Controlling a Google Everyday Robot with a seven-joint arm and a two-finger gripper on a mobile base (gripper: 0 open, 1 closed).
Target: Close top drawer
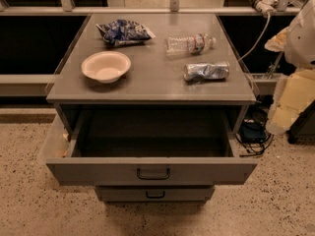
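Observation:
Next, I move my gripper to the top drawer's front, near its end [224, 171] on the side of the cables, and close it there.
The top drawer [152, 170] of the grey metal cabinet is pulled far out toward me. Its wide grey front carries a small black pull handle [153, 173] at the centre. Its deep dark interior [152, 132] looks empty. My arm shows as white and cream parts at the right edge, and the gripper [278, 121] hangs there, to the right of the drawer's right side and apart from it, level with the open interior. It touches nothing that I can see.
A lower drawer [155, 194] with a similar handle sits shut below. The cabinet top [147, 85] holds a white bowl [106, 66], a blue chip bag [123, 32], a clear water bottle [189, 43] and a crushed can [206, 71]. Cables [253, 134] lie on the floor at right.

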